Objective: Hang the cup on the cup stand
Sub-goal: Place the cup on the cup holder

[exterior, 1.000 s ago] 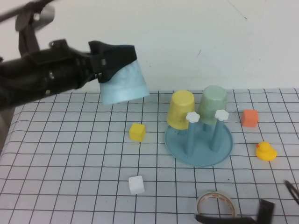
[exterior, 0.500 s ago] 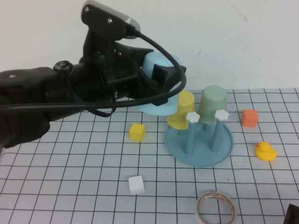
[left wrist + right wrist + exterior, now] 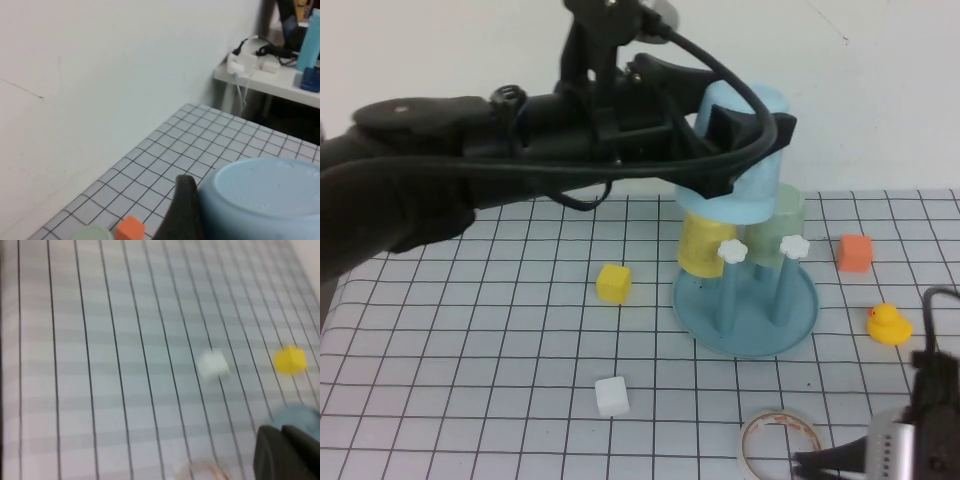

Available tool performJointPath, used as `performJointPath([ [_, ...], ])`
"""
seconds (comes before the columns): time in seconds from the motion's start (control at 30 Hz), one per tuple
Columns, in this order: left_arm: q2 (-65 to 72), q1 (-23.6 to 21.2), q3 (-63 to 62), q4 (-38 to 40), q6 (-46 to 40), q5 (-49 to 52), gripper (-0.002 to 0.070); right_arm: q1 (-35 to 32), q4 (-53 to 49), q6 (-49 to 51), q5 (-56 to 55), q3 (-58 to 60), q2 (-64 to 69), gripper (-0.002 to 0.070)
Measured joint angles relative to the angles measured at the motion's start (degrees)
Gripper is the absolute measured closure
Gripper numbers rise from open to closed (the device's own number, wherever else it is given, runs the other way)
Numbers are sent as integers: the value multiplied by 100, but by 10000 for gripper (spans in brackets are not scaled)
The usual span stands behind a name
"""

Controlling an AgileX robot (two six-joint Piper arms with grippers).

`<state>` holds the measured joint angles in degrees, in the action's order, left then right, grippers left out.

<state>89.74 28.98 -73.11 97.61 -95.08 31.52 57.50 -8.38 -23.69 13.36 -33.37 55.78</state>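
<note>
My left gripper is going to release the light blue cup over the free peg (image 3: pixel 731 284) in front of the yellow cup.
The light blue cup (image 3: pixel 748 160) hangs bottom-up in the air, just above the yellow cup and the pale green cup on the cup stand (image 3: pixel 802 318). My left gripper (image 3: pixel 745 155) is holding it, one finger on each side of the cup. In the left wrist view the cup's base (image 3: pixel 265 197) fills the lower corner beside a dark finger (image 3: pixel 182 212). Two free pegs with white flower caps (image 3: pixel 732 250) stand at the front of the tray. My right gripper (image 3: pixel 805 462) is raised over the table's near right edge, shut and holding nothing, its fingers (image 3: pixel 287 455) pressed together.
A yellow cup (image 3: pixel 703 245) and a pale green cup (image 3: pixel 786 215) sit on the rear pegs. On the table lie a yellow cube (image 3: pixel 613 283), a white cube (image 3: pixel 611 396), an orange block (image 3: pixel 855 252), a yellow duck (image 3: pixel 888 325) and a tape roll (image 3: pixel 775 440).
My left arm has swung right with the cup, from the table's far left to above the stand. The right gripper has come further into view at the near right corner.
</note>
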Motion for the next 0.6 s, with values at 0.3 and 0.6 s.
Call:
performJointPath([
  [0.3, 943, 0, -399, -35, -59, 300, 115, 0, -1695, 843, 3039, -393, -993, 669],
  [0.6, 1400, 47, -472, -38, -392, 13, 118, 0, -2320, 2584, 4931, -401, -2433, 670],
])
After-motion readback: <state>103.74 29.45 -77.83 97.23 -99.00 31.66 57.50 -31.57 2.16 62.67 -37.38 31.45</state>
